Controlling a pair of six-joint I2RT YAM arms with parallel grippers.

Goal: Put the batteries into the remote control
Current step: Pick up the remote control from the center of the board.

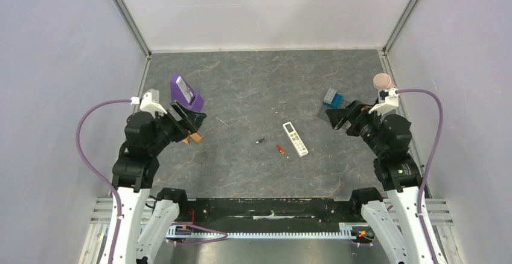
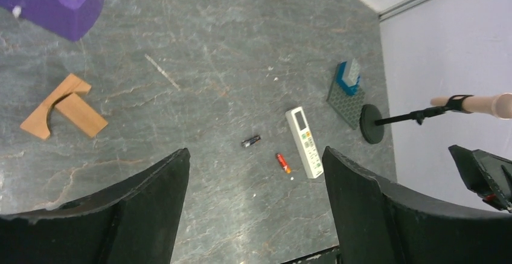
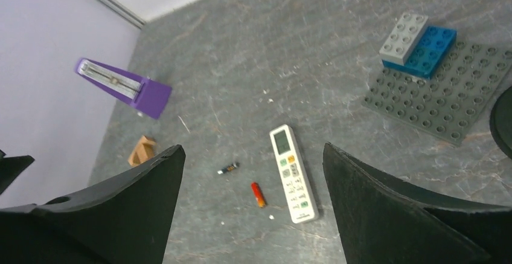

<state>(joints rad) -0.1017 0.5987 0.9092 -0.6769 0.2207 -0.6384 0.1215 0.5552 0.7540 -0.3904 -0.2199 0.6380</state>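
Observation:
I need to next move my right gripper to the white remote control and close it on the remote control's lower button end (image 1: 300, 148) (image 3: 299, 198), opposite its screen.
The white remote control (image 1: 295, 139) (image 2: 304, 142) (image 3: 293, 173) lies buttons-up near the middle of the grey table. Just left of it rest two batteries: a red-orange one (image 1: 280, 150) (image 2: 282, 162) (image 3: 258, 194) and a dark one with a silvery tip (image 1: 261, 139) (image 2: 251, 141) (image 3: 228, 168). My left gripper (image 1: 192, 119) (image 2: 256, 206) hovers open at the table's left, well away from them. On the right side my right gripper (image 1: 338, 118) (image 3: 253, 206) is open too, raised above the table. Nothing is between either pair of fingers.
A purple wedge stand (image 1: 186, 92) (image 3: 124, 87) sits at the back left, a small wooden piece (image 1: 193, 137) (image 2: 63, 107) beside the left gripper. A grey studded baseplate (image 3: 444, 98) with blue and grey bricks (image 1: 332, 98) lies at the right, near a black-based stand with a pink cylinder (image 1: 381, 81).

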